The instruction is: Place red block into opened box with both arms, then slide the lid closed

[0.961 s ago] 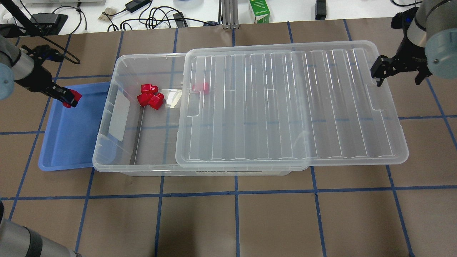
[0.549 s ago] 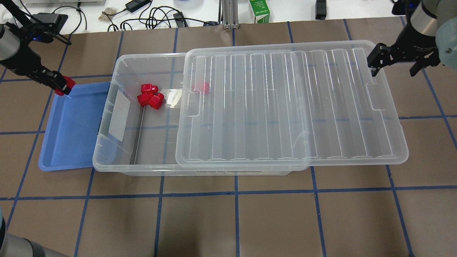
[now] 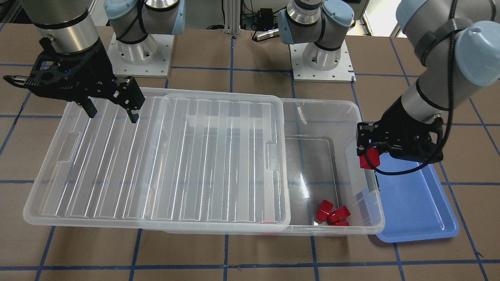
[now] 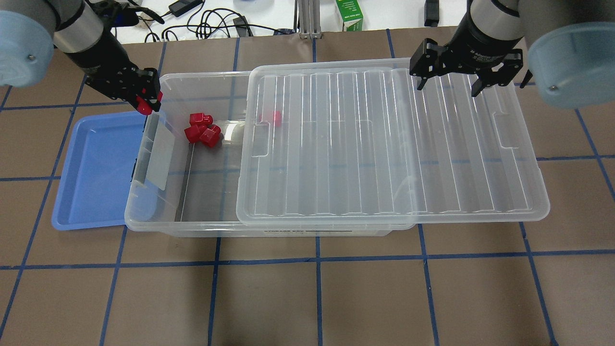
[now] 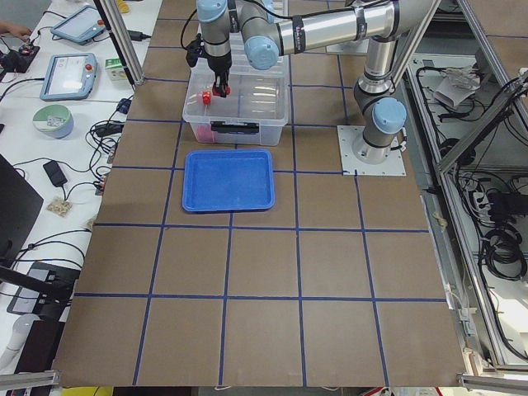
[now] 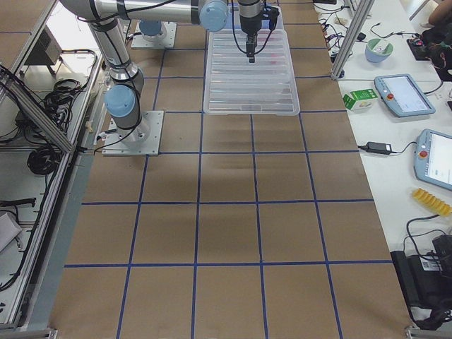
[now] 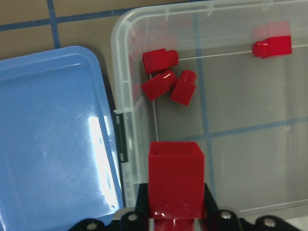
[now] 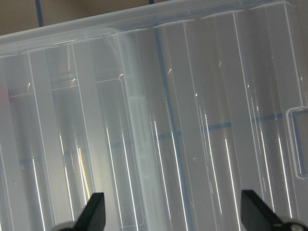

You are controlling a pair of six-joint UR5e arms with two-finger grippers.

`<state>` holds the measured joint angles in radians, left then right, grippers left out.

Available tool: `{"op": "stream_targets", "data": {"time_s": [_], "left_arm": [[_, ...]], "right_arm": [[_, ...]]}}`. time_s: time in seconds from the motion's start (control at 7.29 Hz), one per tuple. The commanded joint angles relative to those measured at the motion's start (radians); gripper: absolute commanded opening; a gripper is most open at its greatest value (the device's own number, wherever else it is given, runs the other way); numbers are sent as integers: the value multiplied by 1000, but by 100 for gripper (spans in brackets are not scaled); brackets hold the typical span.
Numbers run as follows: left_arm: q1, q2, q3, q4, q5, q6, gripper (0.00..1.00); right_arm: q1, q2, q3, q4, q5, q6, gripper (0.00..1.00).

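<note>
My left gripper is to release the red block. It will let go on the box's bare bottom between the lid and end [image 3: 315, 169] [image 7: 193, 163].
My left gripper [image 4: 145, 101] is shut on the red block [image 4: 143, 107]. It hangs over the left end rim of the clear box [image 4: 202, 229], about midway along that end; the left wrist view shows the red block [image 7: 175, 180] right above that wall. Three other red blocks [image 4: 202, 130] lie inside the box, and one more red block [image 4: 275, 117] lies under the lid's edge. The ribbed clear lid [image 4: 384, 144] covers the box's right part and overhangs to the right. My right gripper [image 4: 448, 89] is open above the lid's far side, its fingers [image 8: 94, 211] spread wide.
A shallow blue tray [image 4: 96, 168] lies against the box's left end, with nothing in it. Cables and a green carton [image 4: 349, 14] sit on the white bench beyond the table's far edge. The arm bases [image 3: 140, 50] stand behind the box.
My left gripper carried the red block from over the blue tray rightward to above the middle of the box's left end. My right gripper moved left and up from near the lid's right end, staying above the lid.
</note>
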<state>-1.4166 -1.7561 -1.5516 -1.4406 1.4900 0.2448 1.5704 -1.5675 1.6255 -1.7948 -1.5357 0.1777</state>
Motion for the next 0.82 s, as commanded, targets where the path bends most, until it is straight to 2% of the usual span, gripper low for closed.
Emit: {"op": "stream_targets", "data": {"time_s": [0.0,0.27,0.69], "left_arm": [[-42,13,-129,101,3,-100,4],[-53,35,-255,239,3,-174,1],[-97,14,-364,383,53,-200,0]], "right_arm": [[5,1,1,2,-6,8,100],[5,3,1,2,-7,5,100],[5,0,4,5,-9,-1,100]]}}
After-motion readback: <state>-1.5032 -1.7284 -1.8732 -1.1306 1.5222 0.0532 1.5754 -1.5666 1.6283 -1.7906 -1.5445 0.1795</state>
